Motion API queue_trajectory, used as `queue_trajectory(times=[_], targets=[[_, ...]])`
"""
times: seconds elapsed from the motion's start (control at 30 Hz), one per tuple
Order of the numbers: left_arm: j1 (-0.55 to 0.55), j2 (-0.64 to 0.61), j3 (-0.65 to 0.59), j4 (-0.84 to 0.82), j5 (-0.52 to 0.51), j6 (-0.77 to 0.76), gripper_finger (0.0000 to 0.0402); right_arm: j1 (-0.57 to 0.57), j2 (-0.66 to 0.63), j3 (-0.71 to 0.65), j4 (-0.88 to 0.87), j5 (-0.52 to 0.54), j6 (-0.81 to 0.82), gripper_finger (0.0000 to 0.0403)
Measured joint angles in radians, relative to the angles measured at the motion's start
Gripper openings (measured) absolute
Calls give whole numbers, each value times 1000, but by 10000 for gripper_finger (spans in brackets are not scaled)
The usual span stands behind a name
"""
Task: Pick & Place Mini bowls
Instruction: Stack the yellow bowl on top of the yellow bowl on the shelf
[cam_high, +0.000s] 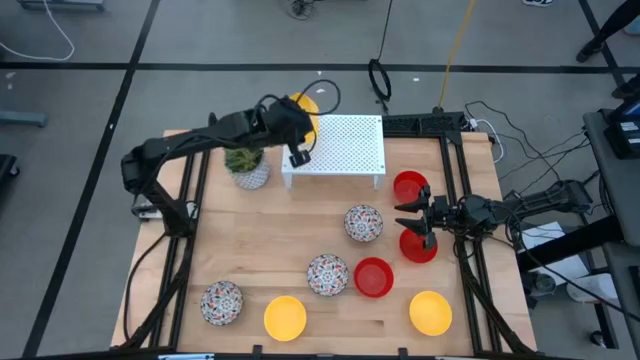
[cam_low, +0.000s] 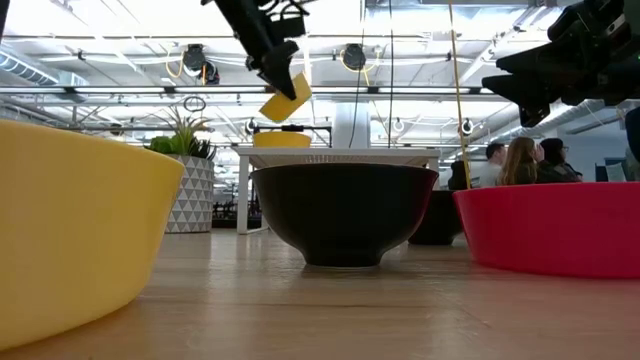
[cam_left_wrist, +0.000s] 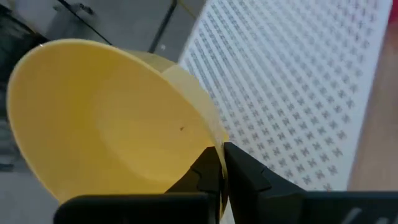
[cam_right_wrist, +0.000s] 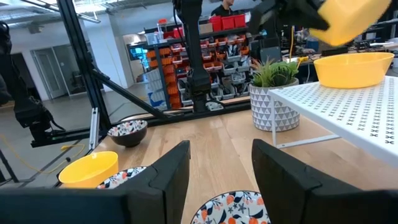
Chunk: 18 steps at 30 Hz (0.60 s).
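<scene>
My left gripper is going to let go of its yellow bowl, which hangs above the rack now, inside the second yellow bowl on the white perforated rack (cam_high: 304, 127).
My left gripper (cam_high: 302, 128) is shut on a plain yellow mini bowl (cam_low: 287, 100), which hangs in the air above the far left part of the white perforated rack (cam_high: 345, 150). A second yellow bowl (cam_right_wrist: 354, 68) stands on the rack top just under it. On the table lie three mosaic bowls (cam_high: 363, 223), (cam_high: 327, 274), (cam_high: 221, 302), three red bowls (cam_high: 409, 186), (cam_high: 418, 245), (cam_high: 373, 277) and two yellow bowls (cam_high: 284, 317), (cam_high: 431, 312). My right gripper (cam_high: 412, 222) waits open at the right, level, between two red bowls, with nothing between its fingers. My left gripper pinches the yellow bowl's rim (cam_left_wrist: 217, 148), one finger (cam_left_wrist: 202, 177) on the inside of the wall and the other on the outside. The fingers slant down from the table's left side. The bowl is lifted clear of the rack and tilted (cam_low: 287, 100).
A green plant in a white patterned pot (cam_high: 245, 165) stands just left of the rack, under my left arm. Black frame rails (cam_high: 455, 170) run along both sides of the table. Bare wood (cam_high: 270, 235) lies between the rack and the bowls nearer the front.
</scene>
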Motion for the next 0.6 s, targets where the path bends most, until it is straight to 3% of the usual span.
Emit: queue_trajectory(times=[0.6], targets=[[52, 62, 0, -11, 41, -6, 11, 0, 0, 0, 0, 0, 0, 160]])
